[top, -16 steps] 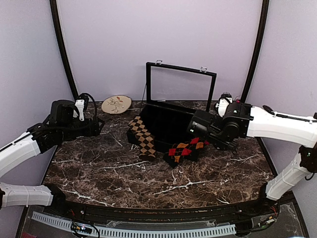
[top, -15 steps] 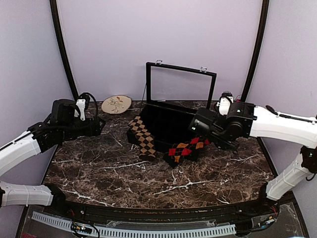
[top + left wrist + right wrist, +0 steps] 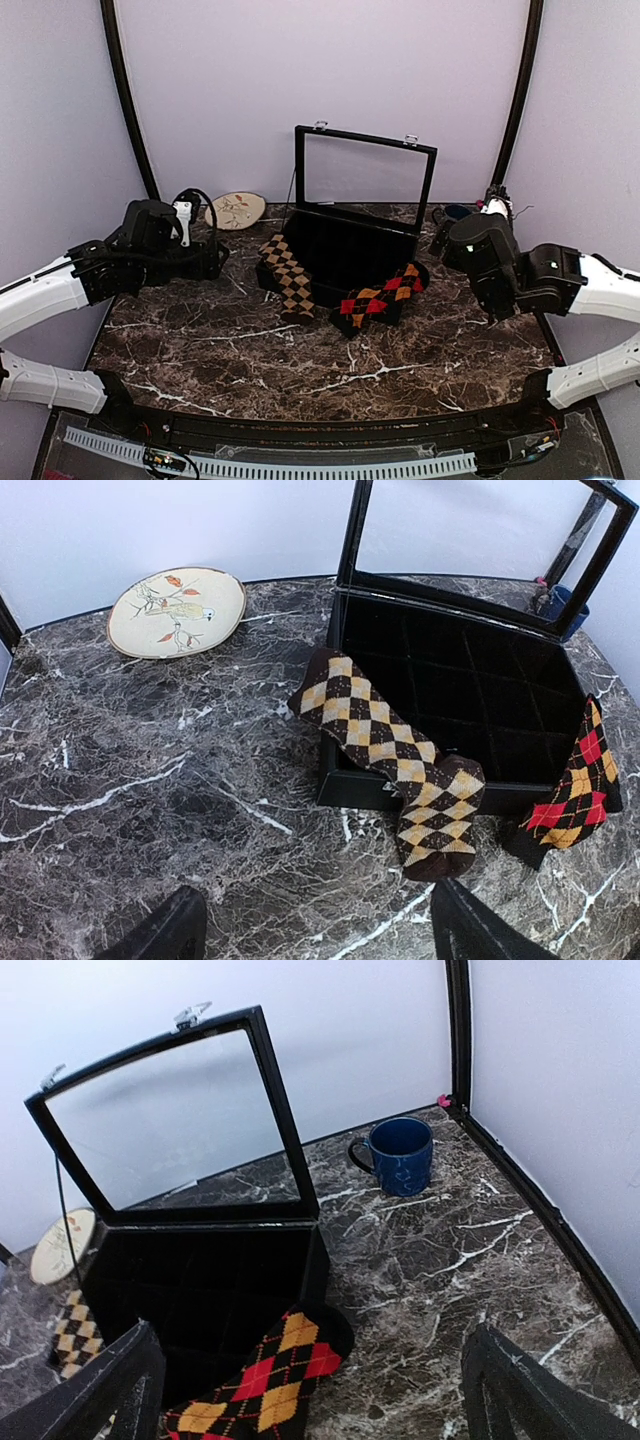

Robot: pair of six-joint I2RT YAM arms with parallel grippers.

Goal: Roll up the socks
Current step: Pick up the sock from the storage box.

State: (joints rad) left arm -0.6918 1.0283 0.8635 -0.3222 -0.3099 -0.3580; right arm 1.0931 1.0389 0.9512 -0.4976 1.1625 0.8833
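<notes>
I should next move my right gripper to the red, orange and black sock and close it beside the sock's black end (image 3: 416, 281) (image 3: 322, 1358) at the corner of the black case.
The tan-brown and black sock (image 3: 288, 275) lies draped over the front left edge of the open black case (image 3: 300, 165), its end on the table; it also shows in the left wrist view (image 3: 400, 755). The red, orange and black sock (image 3: 378, 297) hangs over the case's front right corner (image 3: 270, 1385). My left gripper (image 3: 213, 262) is open and empty, left of the tan sock (image 3: 315, 950). My right gripper (image 3: 442, 240) is open and empty, right of the red sock and apart from it (image 3: 310, 1425).
The case's glass lid (image 3: 170, 1120) stands upright at the back. A decorated plate (image 3: 235, 210) lies at the back left. A blue mug (image 3: 400, 1155) stands at the back right near the wall frame.
My right arm has drawn back to the right, away from the red sock. My left arm has moved a little right toward the case. The socks have not moved.
</notes>
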